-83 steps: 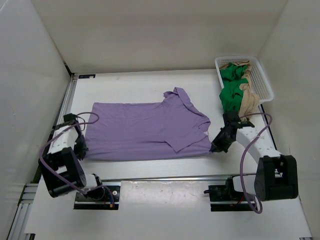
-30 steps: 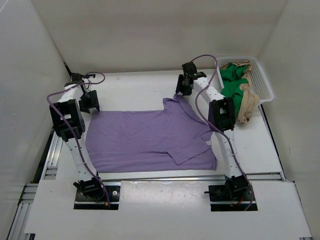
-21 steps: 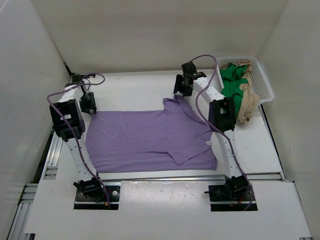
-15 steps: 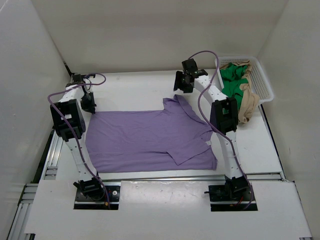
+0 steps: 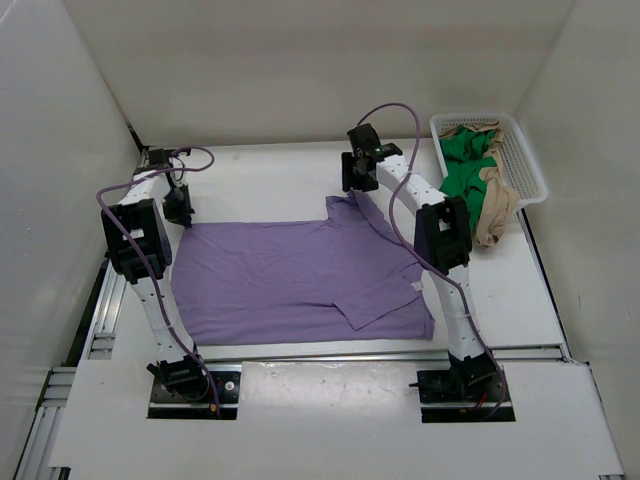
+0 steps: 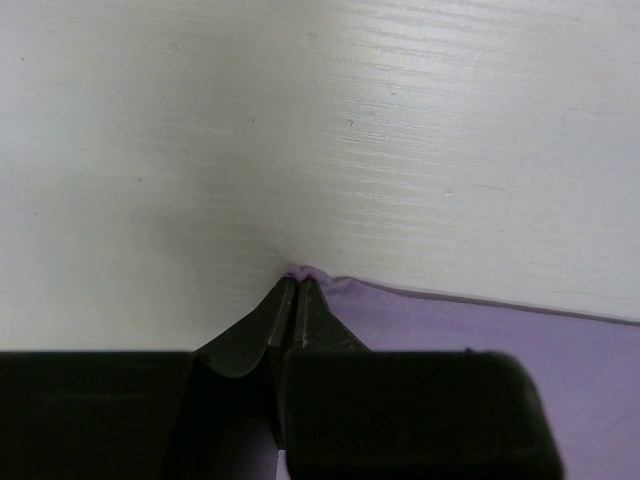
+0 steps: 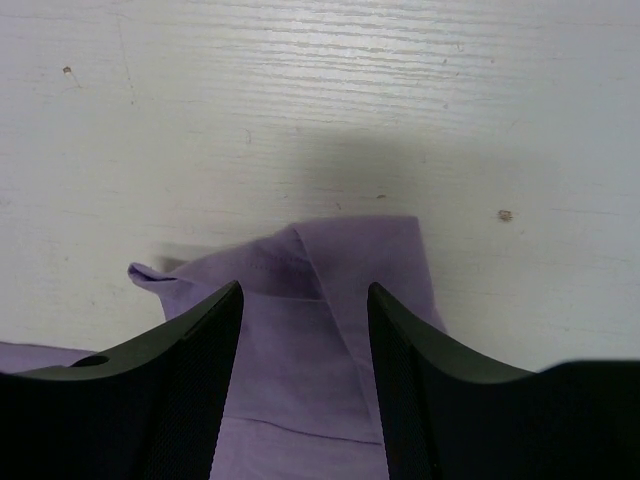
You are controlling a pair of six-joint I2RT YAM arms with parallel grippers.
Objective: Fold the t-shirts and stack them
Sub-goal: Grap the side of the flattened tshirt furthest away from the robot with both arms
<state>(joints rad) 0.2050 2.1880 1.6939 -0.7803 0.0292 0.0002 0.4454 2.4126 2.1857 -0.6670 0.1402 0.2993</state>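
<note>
My left gripper is going to release the lavender t-shirt's far corner. It will put it on the shirt's own side edge, midway (image 5: 180,297) toward the metal rail.
The lavender t-shirt (image 5: 300,270) lies spread flat mid-table, one sleeve folded over its front right. My left gripper (image 5: 183,212) is at its far left corner. In the left wrist view the gripper (image 6: 298,283) is shut on a small pinch of that purple corner (image 6: 480,340). My right gripper (image 5: 355,185) hovers at the far right corner. In the right wrist view it (image 7: 305,300) is open, its fingers (image 7: 200,340) straddling the folded purple cloth (image 7: 370,250) without gripping it. The green t-shirt (image 5: 462,180) and the tan t-shirt (image 5: 495,200) spill from the basket.
The white mesh basket (image 5: 525,160) stands at the far right against the wall. White walls close in on the left, back and right. A metal rail (image 5: 300,355) runs along the near edge between the arm bases.
Both arms have swung from the shirt's near edge to its far edge. In the last second the left gripper closed on the far left corner and the right gripper shifted slightly left.
</note>
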